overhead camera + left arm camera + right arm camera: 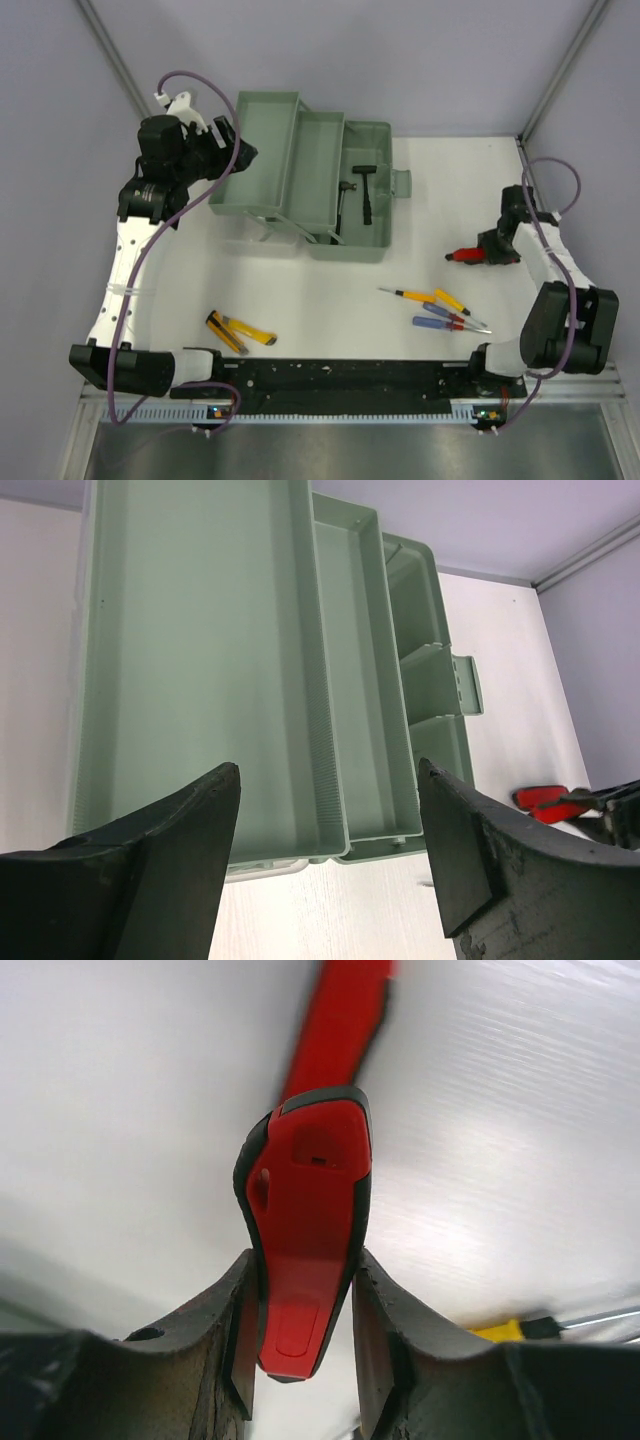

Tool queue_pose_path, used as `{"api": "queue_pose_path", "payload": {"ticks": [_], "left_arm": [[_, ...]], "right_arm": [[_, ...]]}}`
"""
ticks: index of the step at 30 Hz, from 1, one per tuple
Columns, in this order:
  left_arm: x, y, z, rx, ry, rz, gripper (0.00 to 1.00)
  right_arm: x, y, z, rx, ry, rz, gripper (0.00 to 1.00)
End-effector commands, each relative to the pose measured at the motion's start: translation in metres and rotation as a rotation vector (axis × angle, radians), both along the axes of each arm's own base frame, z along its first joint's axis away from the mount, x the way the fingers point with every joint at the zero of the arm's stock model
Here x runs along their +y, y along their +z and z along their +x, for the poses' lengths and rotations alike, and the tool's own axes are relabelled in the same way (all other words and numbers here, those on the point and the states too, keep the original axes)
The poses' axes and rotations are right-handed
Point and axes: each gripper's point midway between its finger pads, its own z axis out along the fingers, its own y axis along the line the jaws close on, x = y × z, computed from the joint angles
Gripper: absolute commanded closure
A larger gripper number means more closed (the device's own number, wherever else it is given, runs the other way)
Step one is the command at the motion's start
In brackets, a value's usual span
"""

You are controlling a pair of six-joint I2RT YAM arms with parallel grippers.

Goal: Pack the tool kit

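Observation:
The robot's right gripper needs to put the red tool, now held low over the table, down in the toolbox's middle tray (299, 184), along the top tray's edge.
The sage-green toolbox (300, 165) stands open at the back centre, its trays swung out to the left. Two small black hammers (366, 190) lie in its base. My left gripper (236, 152) is open and empty at the top tray's left edge; in the left wrist view (328, 770) its fingers straddle the empty trays (200, 660). My right gripper (490, 252) is shut on the handle of the red utility knife (465, 256), low over the table at the right; the handle (310, 1220) sits between the pads. Yellow utility knives (240, 332) and several screwdrivers (440, 308) lie near the front.
The red utility knife also shows at the right edge of the left wrist view (548, 800). Grey walls close in the white table on the left, back and right. The black arm rail (330, 375) runs along the front edge.

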Motion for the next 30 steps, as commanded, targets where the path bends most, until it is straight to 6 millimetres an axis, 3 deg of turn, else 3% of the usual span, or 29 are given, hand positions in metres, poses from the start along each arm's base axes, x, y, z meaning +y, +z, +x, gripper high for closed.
{"api": "queue_pose_path", "payload": {"ticks": [1,5,10,15,18,22,26,30], "left_arm": [[0.004,0.030,-0.005,-0.091,0.003,0.005,0.24],[0.003,0.031,-0.006,-0.093,-0.001,0.001,0.24],[0.002,0.034,-0.010,-0.100,-0.006,-0.002,0.25],[0.002,0.035,-0.016,-0.106,-0.012,-0.006,0.25],[0.002,0.034,-0.020,-0.103,-0.014,-0.010,0.25],[0.002,0.032,-0.027,-0.094,-0.018,-0.010,0.25],[0.002,0.031,-0.032,-0.091,-0.018,-0.010,0.25],[0.003,0.030,-0.035,-0.087,-0.019,-0.008,0.25]], "right_arm": [[0.006,0.096,0.056,-0.297,0.116,-0.088,0.89],[0.052,0.151,0.100,-0.489,0.350,-0.077,0.89],[0.148,0.220,0.143,-0.740,0.711,-0.089,0.89],[0.241,0.256,0.168,-0.885,0.967,-0.115,0.83],[0.301,0.257,0.181,-0.947,1.089,-0.046,0.83],[0.361,0.253,0.192,-0.979,1.203,-0.026,0.83],[0.404,0.234,0.197,-0.972,1.264,0.016,0.83],[0.431,0.214,0.196,-0.943,1.292,-0.007,0.81]]}}
